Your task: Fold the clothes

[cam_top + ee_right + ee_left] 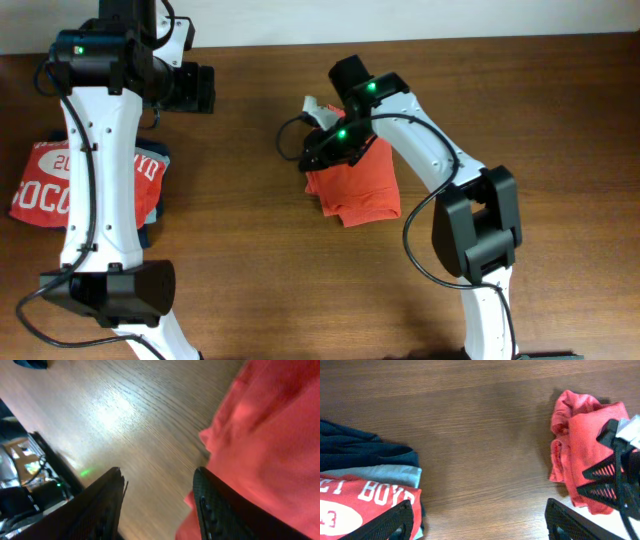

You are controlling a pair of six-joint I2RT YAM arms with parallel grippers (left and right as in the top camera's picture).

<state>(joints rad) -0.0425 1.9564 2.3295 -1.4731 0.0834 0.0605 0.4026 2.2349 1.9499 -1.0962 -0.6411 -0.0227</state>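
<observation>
The orange-red T-shirt has my right gripper across it at its stack-side edge, so next my left gripper takes that edge and my right gripper the T-shirt's opposite edge [393, 187].
The orange-red T-shirt [362, 185] lies folded into a small bundle at the table's middle; its lettering and logo are hidden. It also shows in the left wrist view [580, 435] and the right wrist view [270, 435]. My right gripper [318, 150] is open and low at the bundle's upper left edge. In the right wrist view the right gripper [157, 502] has one finger against the cloth edge and bare wood between the fingers. My left gripper [203, 88] is open and empty at the far left, well away from the shirt; bare wood lies between its fingers [480, 517].
A stack of folded garments sits at the left edge: a red shirt with white print [40, 185] on top [365, 507], grey [385, 474] and navy [355, 447] ones under it. The left arm [95, 170] reaches over this stack.
</observation>
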